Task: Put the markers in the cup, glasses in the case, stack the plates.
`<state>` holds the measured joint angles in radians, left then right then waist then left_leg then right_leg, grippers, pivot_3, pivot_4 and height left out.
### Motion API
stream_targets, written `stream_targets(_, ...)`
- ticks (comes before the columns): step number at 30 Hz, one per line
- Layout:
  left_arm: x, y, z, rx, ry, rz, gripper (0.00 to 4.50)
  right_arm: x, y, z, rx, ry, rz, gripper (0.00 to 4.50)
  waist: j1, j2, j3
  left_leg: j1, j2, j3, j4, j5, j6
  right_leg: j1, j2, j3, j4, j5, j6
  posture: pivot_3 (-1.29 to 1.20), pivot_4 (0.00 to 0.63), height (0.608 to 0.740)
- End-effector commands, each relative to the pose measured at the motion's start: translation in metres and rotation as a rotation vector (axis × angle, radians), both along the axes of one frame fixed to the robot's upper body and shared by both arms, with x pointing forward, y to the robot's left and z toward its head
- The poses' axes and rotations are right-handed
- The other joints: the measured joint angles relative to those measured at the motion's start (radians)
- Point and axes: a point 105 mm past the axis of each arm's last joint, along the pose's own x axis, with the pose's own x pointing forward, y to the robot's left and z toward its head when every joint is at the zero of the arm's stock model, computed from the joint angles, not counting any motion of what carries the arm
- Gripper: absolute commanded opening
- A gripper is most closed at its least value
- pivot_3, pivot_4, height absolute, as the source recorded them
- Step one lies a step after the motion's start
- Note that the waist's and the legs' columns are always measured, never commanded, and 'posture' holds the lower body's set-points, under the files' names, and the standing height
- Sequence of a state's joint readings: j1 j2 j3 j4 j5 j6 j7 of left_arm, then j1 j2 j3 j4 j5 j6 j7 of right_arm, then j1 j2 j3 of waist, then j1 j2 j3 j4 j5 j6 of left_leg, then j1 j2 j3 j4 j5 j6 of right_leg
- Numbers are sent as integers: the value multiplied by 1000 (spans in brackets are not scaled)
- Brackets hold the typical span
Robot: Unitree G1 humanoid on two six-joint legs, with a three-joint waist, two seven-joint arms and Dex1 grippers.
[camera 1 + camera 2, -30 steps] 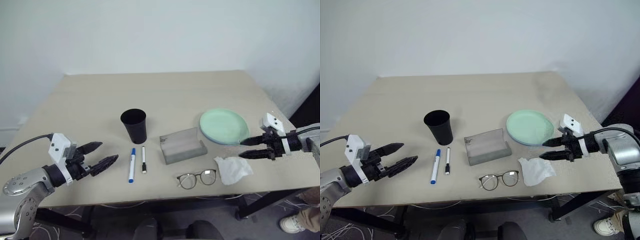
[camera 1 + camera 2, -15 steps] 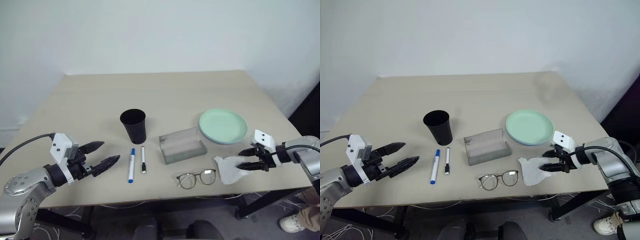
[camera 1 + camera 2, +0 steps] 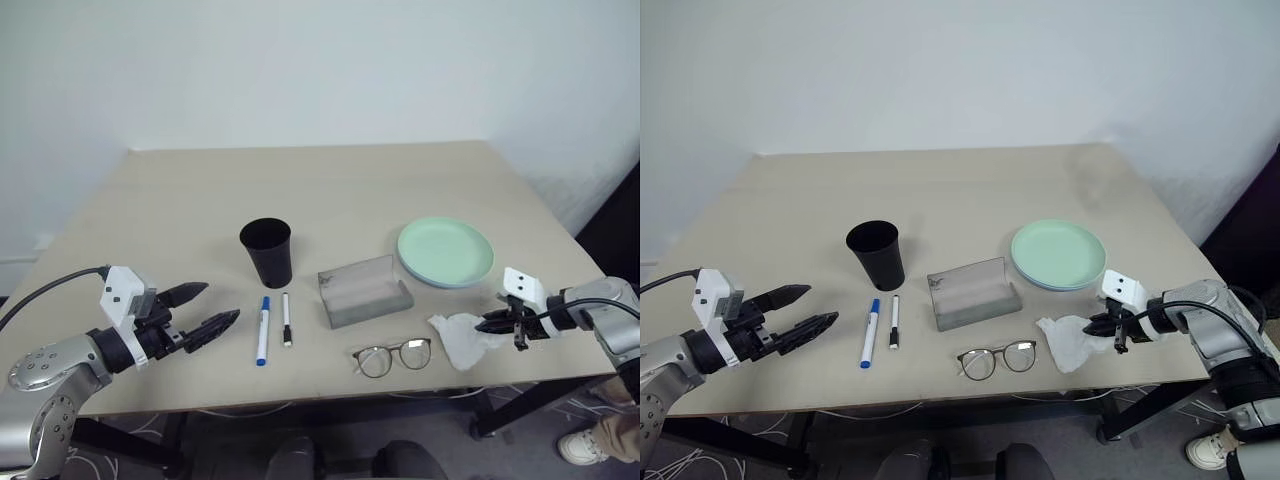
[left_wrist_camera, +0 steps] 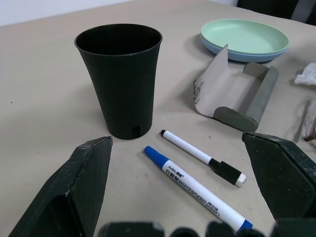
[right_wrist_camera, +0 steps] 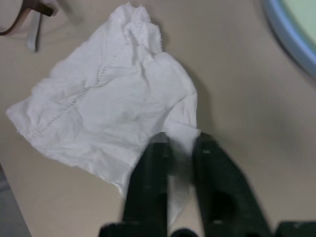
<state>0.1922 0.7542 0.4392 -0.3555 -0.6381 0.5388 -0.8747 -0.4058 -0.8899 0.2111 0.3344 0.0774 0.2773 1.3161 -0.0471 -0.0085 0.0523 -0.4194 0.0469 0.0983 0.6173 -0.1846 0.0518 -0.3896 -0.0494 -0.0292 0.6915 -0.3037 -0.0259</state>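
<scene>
The robot's right gripper should release the white tissue, still down at the table, on the middle of the mint green plate [image 3: 447,257].
The black cup [image 3: 267,252] stands left of centre. In front of it lie the two markers, one blue-capped [image 3: 263,330] and one black-capped [image 3: 287,319]. The grey case [image 3: 365,291] lies open in the middle, with the glasses [image 3: 392,356] in front of it. The mint green plate [image 3: 446,251] rests on the light blue plate [image 4: 237,53]. My left gripper [image 3: 205,312] hovers open, left of the markers, with nothing between its fingers. My right gripper [image 3: 483,324] is down at the table, shut on the right edge of a crumpled white tissue [image 5: 108,113].
The tissue [image 3: 462,338] lies between the glasses and the table's right front edge, just in front of the plates. The back half of the beige table [image 3: 320,180] is bare. A white wall stands behind it.
My right gripper sank from beside the plates to the tissue and shut on its edge. The left arm has not moved.
</scene>
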Motion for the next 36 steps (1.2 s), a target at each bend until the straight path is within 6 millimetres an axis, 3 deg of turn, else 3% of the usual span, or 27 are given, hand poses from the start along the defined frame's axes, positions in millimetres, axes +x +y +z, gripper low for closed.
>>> stream_targets(1, 1, -4, 9, 23, -41, -19, 4500, 7, 5, 20, 12, -38, 40, 59, 0, 0, 0, 0, 0, 0, 0, 0, 0, 0, 0, 0, 0, 0, 0, 0, 0, 740)
stream_targets(4, 1, -3, 9, 25, -40, -19, 4500, -1, 14, 34, 33, -10, 129, 59, 0, 0, 0, 0, 0, 0, 1, 0, 0, 0, 0, 0, 0, 0, 0, 0, 0, 740)
stream_targets(9, 3, -2, 9, 28, -40, -16, 4500, 7, 35, 80, 110, -77, 224, 59, 0, 0, 0, 0, 0, -1, 2, 0, 0, 0, 0, 0, 1, 0, 0, 0, 0, 740)
stream_targets(12, 4, -2, 10, 29, -41, -15, 4500, 29, 49, 113, 169, -201, 214, 59, -1, 0, 0, 0, 1, 0, 2, 0, 0, -1, -2, -2, 1, 1, 0, 0, 0, 740)
stream_targets(16, 6, -2, 9, 30, -40, -16, 4500, 73, 59, 133, 197, -361, 79, 59, -2, -1, 0, 1, 2, 0, 2, 0, 0, -1, -4, -5, 1, 2, -2, 0, 0, 740)
stream_targets(20, 9, -3, 9, 28, -43, -19, 4500, 106, 64, 118, 125, -388, -50, 59, 0, -1, 0, 1, 1, 0, 0, 0, 0, -2, -6, -6, 1, 2, -3, 0, 0, 740)
stream_targets(24, 10, -4, 9, 26, -44, -19, 4500, 131, 52, 94, -15, -418, -190, 59, -1, -1, -1, -5, 1, 1, 0, 0, -1, -6, -7, -7, 0, 3, -3, 0, 0, 740)
stream_targets(33, 6, -3, 8, 29, -41, 2, 4500, 144, 23, 78, -185, -465, -299, 59, -4, 0, -1, -10, 1, 2, 2, 1, -1, -7, -4, -7, 1, 4, 0, 0, 0, 740)
stream_targets(36, 6, -3, 8, 28, -38, 4, 4500, 145, 22, 77, -193, -467, -301, 59, -4, 0, 0, -9, 3, 2, 4, 1, -1, -4, -2, -9, 1, 4, 0, 0, 0, 740)
